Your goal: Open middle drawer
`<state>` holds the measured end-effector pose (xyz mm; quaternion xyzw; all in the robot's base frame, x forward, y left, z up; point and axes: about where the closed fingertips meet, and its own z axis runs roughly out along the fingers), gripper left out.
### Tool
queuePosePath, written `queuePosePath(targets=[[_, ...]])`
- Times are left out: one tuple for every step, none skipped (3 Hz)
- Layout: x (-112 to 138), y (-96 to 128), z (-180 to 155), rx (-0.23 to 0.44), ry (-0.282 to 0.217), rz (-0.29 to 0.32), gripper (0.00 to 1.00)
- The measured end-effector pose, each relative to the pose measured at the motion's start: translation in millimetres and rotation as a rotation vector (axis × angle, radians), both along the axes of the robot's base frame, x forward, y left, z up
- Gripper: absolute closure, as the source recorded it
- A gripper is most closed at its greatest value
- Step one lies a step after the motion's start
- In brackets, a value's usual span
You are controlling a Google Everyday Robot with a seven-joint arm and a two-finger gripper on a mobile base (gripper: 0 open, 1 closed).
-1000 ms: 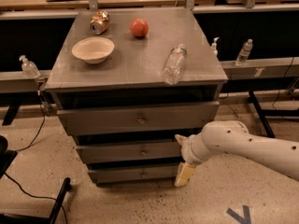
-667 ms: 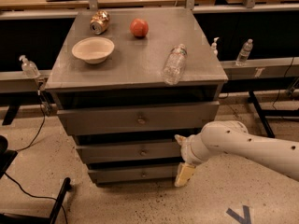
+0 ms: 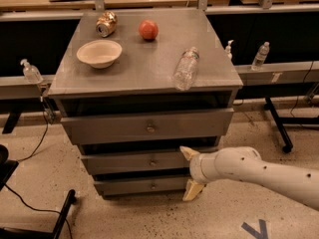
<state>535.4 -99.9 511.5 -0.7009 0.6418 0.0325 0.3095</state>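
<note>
The middle drawer is below the plastic bottle. My gripper should close on the end of the front (image 3: 182, 161) of that drawer to pull it open.
The middle drawer (image 3: 124, 162) is the second grey front of the metal cabinet, with a small round knob (image 3: 152, 162) at its centre. It sits set back under the top drawer (image 3: 109, 127), which stands slightly out. My gripper (image 3: 190, 172) is open at the right end of the middle drawer's front, to the right of the knob. Its upper fingertip (image 3: 187, 153) is level with the middle drawer. Its lower fingertip (image 3: 192, 190) hangs in front of the lowest drawer (image 3: 134, 185). The white arm reaches in from the lower right.
On the cabinet top (image 3: 149, 59) are a white bowl (image 3: 99, 53), a tipped can (image 3: 106, 24), a red apple (image 3: 148, 29) and a plastic bottle (image 3: 185, 68) lying near the right front edge. A black chair base (image 3: 30, 218) stands at lower left. Benches run behind.
My gripper has edged slightly left toward the middle drawer's front. The drawers and the things on top have not moved.
</note>
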Motion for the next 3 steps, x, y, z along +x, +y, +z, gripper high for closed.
queuePosePath(targets=[[10.4,9.6,-15.5,0.015,-0.128,0.071,0.0],[20.4,14.0,-24.7,0.014,-0.199,0.101,0.0],[35.6,12.9,-39.9,0.005,-0.203,0.099,0.0]])
